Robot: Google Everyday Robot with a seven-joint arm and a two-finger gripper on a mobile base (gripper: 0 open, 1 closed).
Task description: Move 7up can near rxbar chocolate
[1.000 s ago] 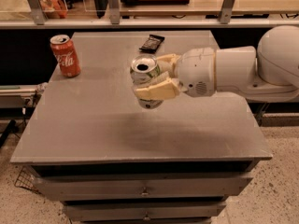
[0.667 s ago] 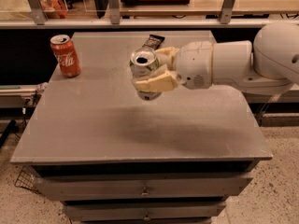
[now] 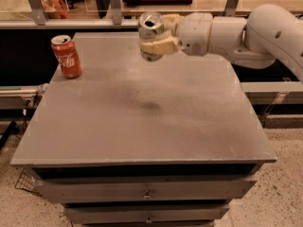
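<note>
Next, I release the 7up can on the grey table [image 3: 170, 47], near its far edge's middle.
My gripper [image 3: 158, 34] is shut on the 7up can [image 3: 150, 30], a silver can with an open silver top. It holds the can upright in the air above the far middle of the grey table [image 3: 142, 108]. The white arm [image 3: 246, 32] reaches in from the right. The rxbar chocolate is hidden behind the can and gripper; it does not show now.
A red Coca-Cola can [image 3: 66, 56] stands upright at the table's far left corner. Behind the table runs a glass-fronted counter [image 3: 94, 8] with metal posts. Drawers [image 3: 147, 190] sit under the table top.
My gripper has carried the 7up can up and toward the far edge of the table. The dark bar seen earlier behind the can is now covered by it.
</note>
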